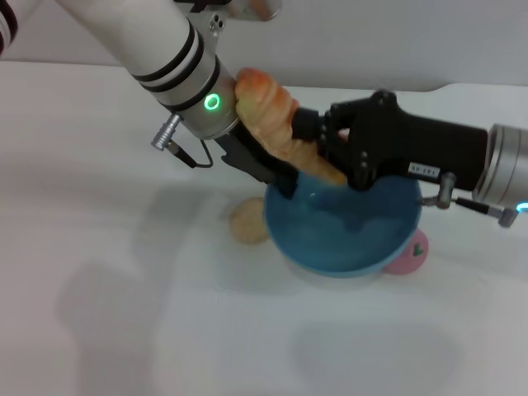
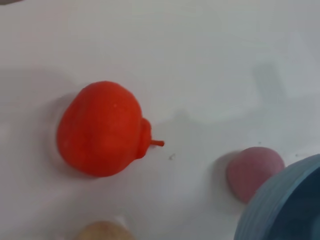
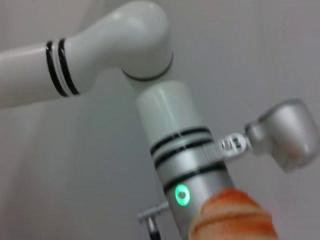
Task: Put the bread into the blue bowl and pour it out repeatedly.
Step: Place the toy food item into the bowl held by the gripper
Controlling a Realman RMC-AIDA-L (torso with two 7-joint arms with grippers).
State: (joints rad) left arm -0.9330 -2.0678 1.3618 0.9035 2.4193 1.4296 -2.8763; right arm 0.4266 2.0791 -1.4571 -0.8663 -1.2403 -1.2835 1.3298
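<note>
The robot's right gripper should release the bread in the middle of the blue bowl (image 1: 341, 173), leaning against the bowl's far rim.
The bread (image 1: 268, 111), a golden-orange ridged loaf, hangs tilted over the far left side of the blue bowl (image 1: 346, 239), its lower end just above the inside. My right gripper (image 1: 328, 153) comes in from the right and is shut on the loaf's lower half. My left gripper (image 1: 280, 177) reaches down from the upper left and is shut on the bowl's left rim. The bowl is held above the white table. In the right wrist view the bread's (image 3: 232, 217) upper end shows in front of the left arm (image 3: 175, 145). The bowl's edge (image 2: 285, 205) appears in the left wrist view.
A small beige ball (image 1: 247, 221) shows at the bowl's left side, and a pink round toy (image 1: 410, 254) shows at its right side. The left wrist view shows a red round toy (image 2: 100, 129) on the table beyond the pink toy (image 2: 252, 170).
</note>
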